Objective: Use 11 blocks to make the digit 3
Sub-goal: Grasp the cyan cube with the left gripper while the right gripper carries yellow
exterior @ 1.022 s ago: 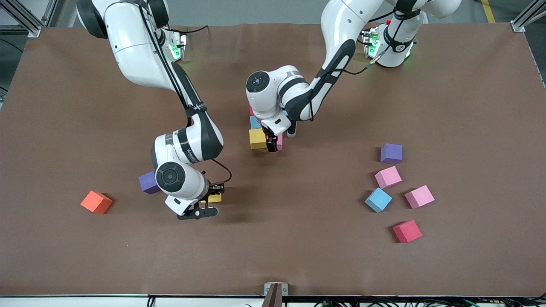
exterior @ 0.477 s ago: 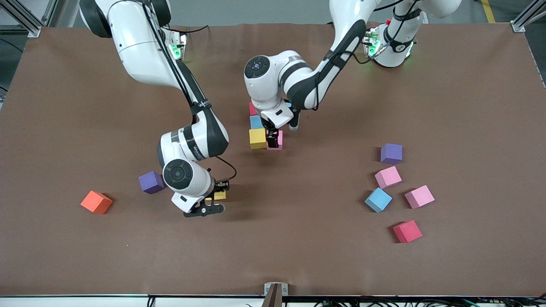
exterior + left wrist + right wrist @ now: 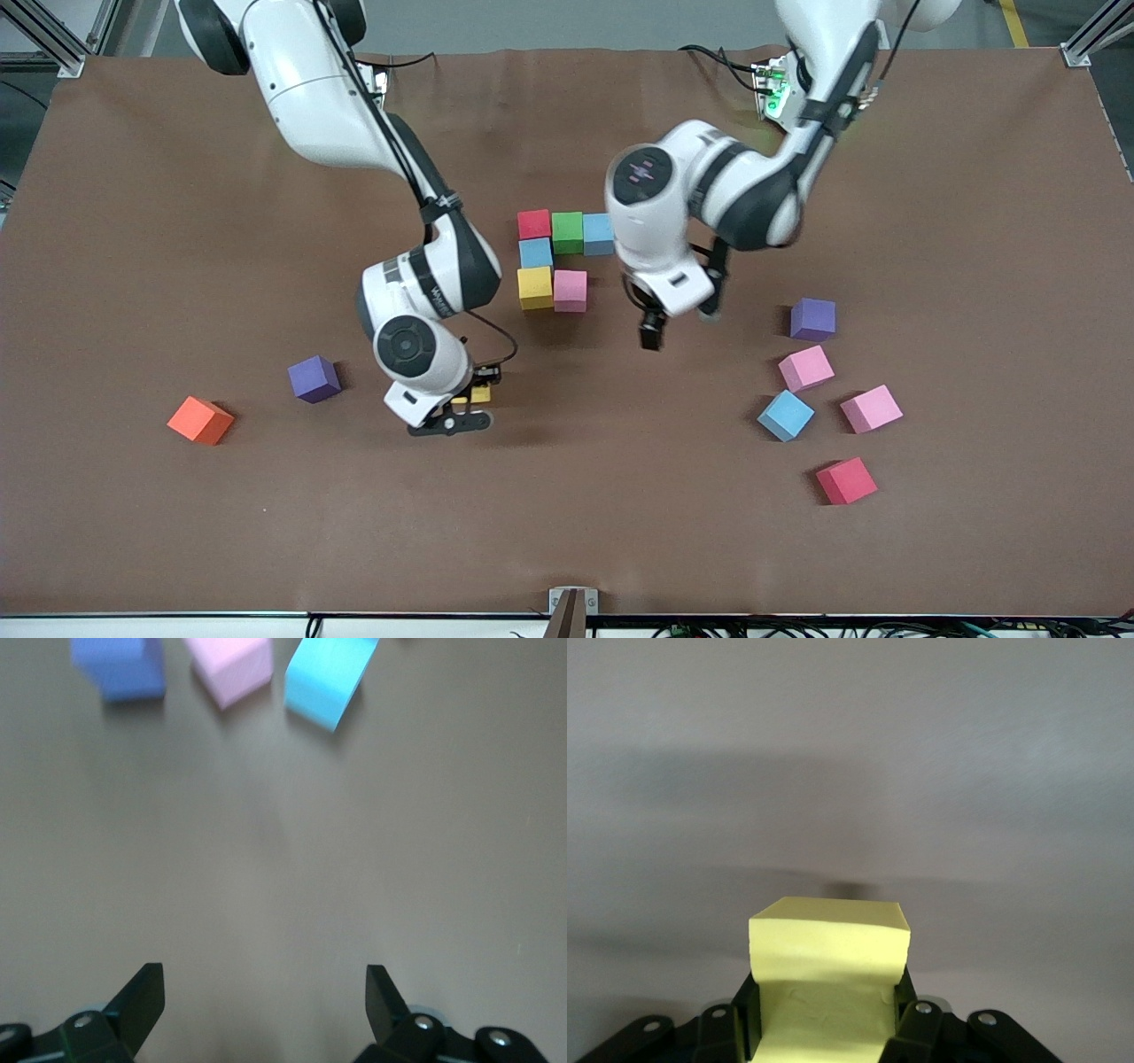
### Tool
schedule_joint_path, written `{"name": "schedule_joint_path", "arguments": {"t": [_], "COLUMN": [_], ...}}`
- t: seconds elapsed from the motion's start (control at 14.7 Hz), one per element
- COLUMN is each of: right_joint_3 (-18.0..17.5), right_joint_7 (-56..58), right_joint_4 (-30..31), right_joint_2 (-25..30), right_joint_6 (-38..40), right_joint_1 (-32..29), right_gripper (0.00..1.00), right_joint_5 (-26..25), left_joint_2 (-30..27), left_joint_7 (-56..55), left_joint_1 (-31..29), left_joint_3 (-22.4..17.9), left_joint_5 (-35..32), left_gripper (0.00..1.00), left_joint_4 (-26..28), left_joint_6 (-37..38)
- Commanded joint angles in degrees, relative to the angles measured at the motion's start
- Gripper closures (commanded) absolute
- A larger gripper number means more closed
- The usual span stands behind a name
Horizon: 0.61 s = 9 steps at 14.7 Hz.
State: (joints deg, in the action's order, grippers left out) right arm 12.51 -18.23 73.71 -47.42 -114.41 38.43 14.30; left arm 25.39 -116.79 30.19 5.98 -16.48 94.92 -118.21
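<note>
Next, my left gripper goes next to the loose blue block (image 3: 786, 416) (image 3: 330, 680) beside the loose pink blocks and closes on that blue block's sides.
Six blocks sit joined mid-table: red (image 3: 534, 223), green (image 3: 567, 232) and blue (image 3: 598, 234) in a row, then blue (image 3: 535, 252), yellow (image 3: 534, 288) and pink (image 3: 570, 291) nearer the camera. My right gripper (image 3: 465, 408) is shut on a yellow block (image 3: 479, 393) (image 3: 828, 970), over bare table beside the group. My left gripper (image 3: 651, 335) (image 3: 266, 1010) hangs open and holds nothing, between the group and the loose blocks: purple (image 3: 812, 319) (image 3: 120, 669), pink (image 3: 805, 368) (image 3: 230, 669), blue (image 3: 785, 415) (image 3: 328, 682), pink (image 3: 871, 408), red (image 3: 846, 480).
Another purple block (image 3: 314, 378) and an orange cube (image 3: 200, 420) lie toward the right arm's end. The brown mat (image 3: 567, 532) stretches bare along the edge nearest the camera.
My left gripper has left the pink block beside the yellow one and swung toward the loose blocks, uncovering the group. My right gripper has carried its yellow block toward the group.
</note>
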Motion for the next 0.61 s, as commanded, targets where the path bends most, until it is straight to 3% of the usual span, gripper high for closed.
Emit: {"name": "schedule_joint_path", "arguments": {"t": [0.0,0.27,0.55], "right_joint_3": [0.1,0.1,0.1], "right_joint_7": [-4.8,-8.5,-9.7], "right_joint_4": [1.8,3.4,6.3], "right_joint_2": [0.7,0.6,0.8], "right_joint_6": [-0.1,-4.3,-8.7], "right_joint_1": [2.6,4.4,6.1], "right_gripper": [0.68,0.69,0.69], "right_joint_5": [1.9,3.8,3.8], "left_joint_2": [-0.6,2.0,6.2], "left_joint_7": [10.2,25.1,46.6], "left_joint_1": [-5.6,-12.8,-19.4], "left_joint_3": [0.6,0.6,0.6], "left_joint_5": [-0.3,-0.1,3.9], "left_gripper": [0.00,0.00,0.00], "left_joint_4": [0.9,-1.7,-4.9], "left_joint_6": [-1.0,-1.0,-1.1]}}
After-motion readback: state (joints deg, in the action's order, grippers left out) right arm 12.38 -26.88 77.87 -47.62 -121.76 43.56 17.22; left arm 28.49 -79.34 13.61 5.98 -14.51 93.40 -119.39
